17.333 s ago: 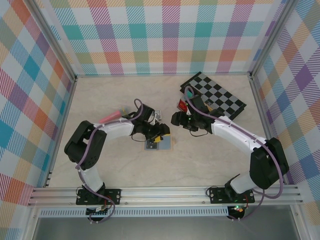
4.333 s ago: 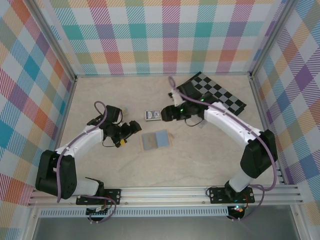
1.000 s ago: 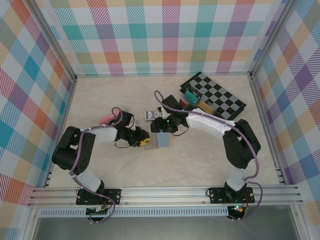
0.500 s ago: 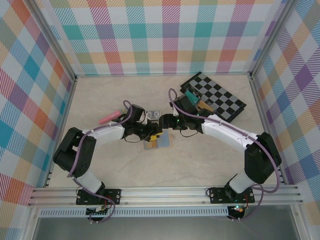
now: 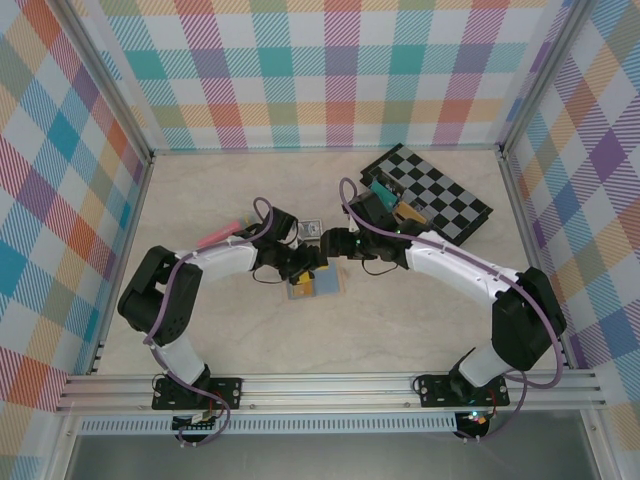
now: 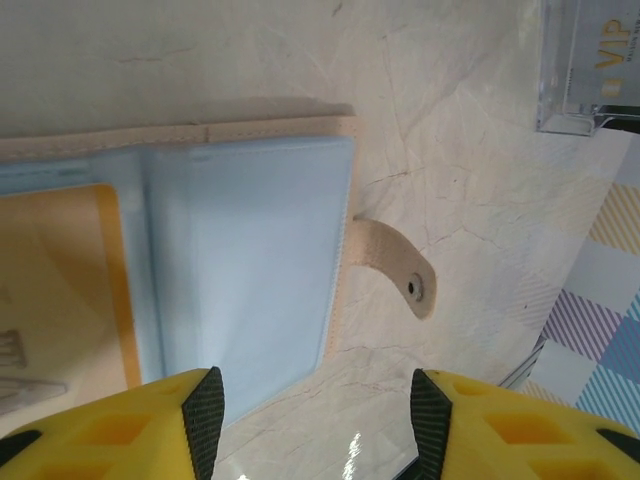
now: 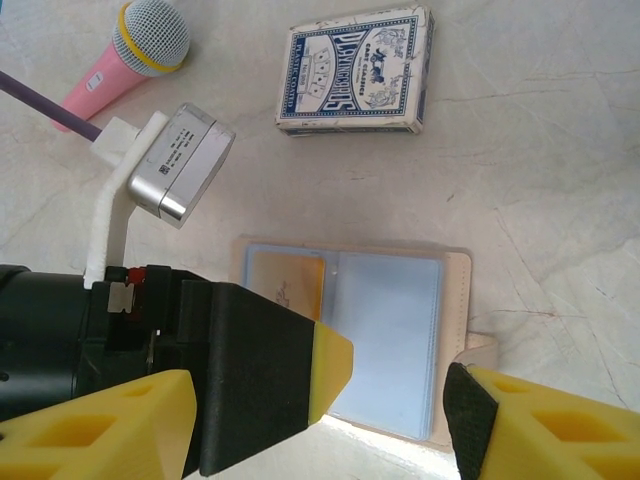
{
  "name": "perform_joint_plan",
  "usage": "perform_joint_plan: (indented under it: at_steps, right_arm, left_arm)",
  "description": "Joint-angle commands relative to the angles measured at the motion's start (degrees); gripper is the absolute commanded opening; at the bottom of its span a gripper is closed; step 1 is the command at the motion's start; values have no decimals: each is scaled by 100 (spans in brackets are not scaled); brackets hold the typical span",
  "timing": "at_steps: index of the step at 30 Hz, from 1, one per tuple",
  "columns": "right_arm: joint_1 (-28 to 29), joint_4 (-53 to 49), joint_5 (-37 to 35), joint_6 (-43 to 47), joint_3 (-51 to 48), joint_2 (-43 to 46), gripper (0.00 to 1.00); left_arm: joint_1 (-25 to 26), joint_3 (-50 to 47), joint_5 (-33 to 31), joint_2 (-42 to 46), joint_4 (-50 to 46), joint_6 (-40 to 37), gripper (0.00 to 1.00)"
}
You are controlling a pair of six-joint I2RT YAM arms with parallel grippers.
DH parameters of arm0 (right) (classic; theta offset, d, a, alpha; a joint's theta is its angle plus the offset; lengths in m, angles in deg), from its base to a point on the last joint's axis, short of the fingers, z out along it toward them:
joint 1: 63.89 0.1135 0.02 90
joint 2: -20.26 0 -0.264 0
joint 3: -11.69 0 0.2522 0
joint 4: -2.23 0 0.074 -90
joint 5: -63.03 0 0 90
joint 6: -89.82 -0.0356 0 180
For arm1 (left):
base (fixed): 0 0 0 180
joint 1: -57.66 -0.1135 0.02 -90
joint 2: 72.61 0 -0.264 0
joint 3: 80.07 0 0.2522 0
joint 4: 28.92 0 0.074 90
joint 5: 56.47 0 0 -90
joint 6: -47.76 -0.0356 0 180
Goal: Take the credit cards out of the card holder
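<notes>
The left gripper blocks the right gripper over the empty pocket, so the left gripper will back away and pinch the yellow card's pocket at its outer edge [image 5: 290, 290].
The card holder [image 5: 324, 286] lies open and flat on the table, tan rim outside, blue-grey pockets inside, its tab [image 6: 396, 264] pointing away from the fold. A yellow credit card [image 7: 285, 284] sits in its left pocket [image 6: 62, 280]; the right pocket [image 6: 245, 250] looks empty. My left gripper [image 6: 318, 425] hovers open over the holder's near edge, nothing between its pads. The right gripper [image 7: 320, 430] is open just above the holder, with the left gripper's black and yellow finger [image 7: 330, 368] between its fingers' span. In the top view both grippers meet, left gripper [image 5: 313, 265], right gripper [image 5: 326, 244].
A blue playing-card pack [image 7: 355, 70] lies just beyond the holder, a pink microphone [image 7: 120, 58] further left. A clear rack [image 6: 590, 62] holding a VIP card stands near the holder. The checkerboard [image 5: 440, 195] with small items lies at the back right.
My left gripper is a little further left over the open holder than at first and its jaws are slightly narrower. The right gripper is also further left than at first, nearer the holder.
</notes>
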Motion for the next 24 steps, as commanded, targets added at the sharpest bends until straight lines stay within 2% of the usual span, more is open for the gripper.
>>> perform_joint_plan:
  at_steps: [1,8,12,14,20,24]
  right_arm:
    - [-32,69,260,79,14,24,67]
    - [-33,182,1447,89,306,-634,67]
    - [-32,238,2079,15,568,-1226,61]
    - [-32,278,2140,-57,622,-1424,57]
    - [-98,290,2417,-164,835,-1951,36]
    - [-153,260,2391,-217,901,-2202,33]
  left_arm:
    - [-203,31,-205,275,-321,-182,52]
    - [-906,-548,-656,1072,-952,-243,51]
    - [-1148,-888,-665,1355,-981,-250,49]
    - [-1189,-990,-646,1429,-970,-247,47]
    - [-1198,-1137,-389,1387,-626,-141,39]
    - [-1198,-1170,-176,1238,-265,-34,36]
